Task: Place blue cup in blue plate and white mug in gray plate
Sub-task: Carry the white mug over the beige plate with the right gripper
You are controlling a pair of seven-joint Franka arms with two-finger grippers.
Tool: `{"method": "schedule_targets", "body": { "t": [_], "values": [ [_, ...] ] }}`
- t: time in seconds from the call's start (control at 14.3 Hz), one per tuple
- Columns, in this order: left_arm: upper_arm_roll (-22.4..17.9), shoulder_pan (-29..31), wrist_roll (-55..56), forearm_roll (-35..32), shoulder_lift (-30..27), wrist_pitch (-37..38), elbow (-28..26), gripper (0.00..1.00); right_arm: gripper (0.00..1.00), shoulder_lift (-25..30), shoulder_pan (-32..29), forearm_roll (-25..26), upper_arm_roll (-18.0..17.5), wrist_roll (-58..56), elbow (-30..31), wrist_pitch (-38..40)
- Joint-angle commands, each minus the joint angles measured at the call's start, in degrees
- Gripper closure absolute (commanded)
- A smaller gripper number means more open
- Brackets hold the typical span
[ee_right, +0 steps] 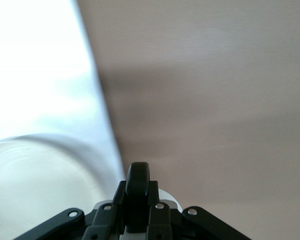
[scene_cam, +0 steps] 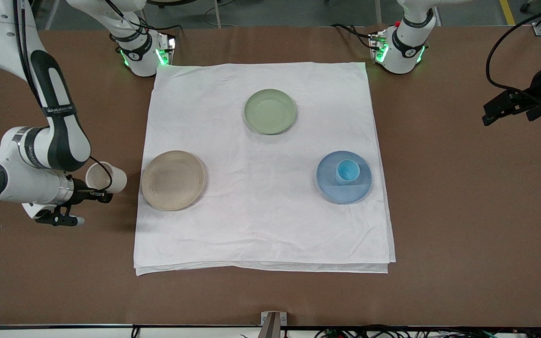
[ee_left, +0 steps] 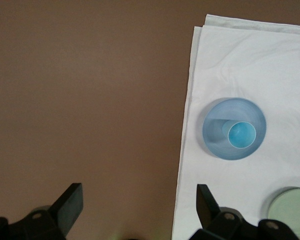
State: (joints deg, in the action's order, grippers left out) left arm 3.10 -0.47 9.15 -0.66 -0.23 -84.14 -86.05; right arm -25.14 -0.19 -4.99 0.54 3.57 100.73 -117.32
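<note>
Next, I set the white mug down with my right gripper on the middle of the empty gray plate [scene_cam: 171, 174] [ee_right: 27, 210].
My right gripper [scene_cam: 100, 195] is shut on the handle of the white mug [scene_cam: 106, 177]. It holds the mug upright over the brown table, beside the gray plate [scene_cam: 173, 180], which is empty. In the right wrist view the gripper [ee_right: 138, 194] is shut on the mug's handle. The blue cup [scene_cam: 347, 171] stands upright in the blue plate [scene_cam: 343, 190]; the left wrist view shows both the cup [ee_left: 241, 134] and the plate [ee_left: 217, 145]. My left gripper [scene_cam: 490, 116] is open and empty, raised over the bare table at the left arm's end [ee_left: 139, 202].
A pale green plate [scene_cam: 270, 111] lies empty on the white cloth [scene_cam: 261, 225], nearer the robots' bases. The cloth covers the middle of the brown table [scene_cam: 463, 211]. The cloth's edge [ee_left: 187, 125] runs beside the blue plate.
</note>
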Motion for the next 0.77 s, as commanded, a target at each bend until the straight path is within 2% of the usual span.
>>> {"method": "schedule_targets", "body": {
  "t": [0.0,0.14,0.42,0.7],
  "values": [
    [-1.6,-1.64,-0.63,1.11,-4.68,-0.24,-5.52,0.0,1.0,4.56,5.53,-0.9,0.25,7.91,4.2,-0.19],
    [-1.6,-2.17,-0.63,1.1,-4.0,-0.41,-5.53,0.0,1.0,6.49,8.34,-3.78,0.33,10.13,8.31,-3.24],
    [-0.9,-2.35,-0.8,1.19,-3.29,-0.76,-5.26,0.0,1.0,8.18,14.33,-3.89,0.51,16.28,16.15,-12.56],
    [-0.99,-2.08,-0.89,1.19,-3.02,-1.03,-4.91,0.0,1.0,6.69,15.39,-3.36,0.6,16.99,17.13,-17.59]
  ]
}}
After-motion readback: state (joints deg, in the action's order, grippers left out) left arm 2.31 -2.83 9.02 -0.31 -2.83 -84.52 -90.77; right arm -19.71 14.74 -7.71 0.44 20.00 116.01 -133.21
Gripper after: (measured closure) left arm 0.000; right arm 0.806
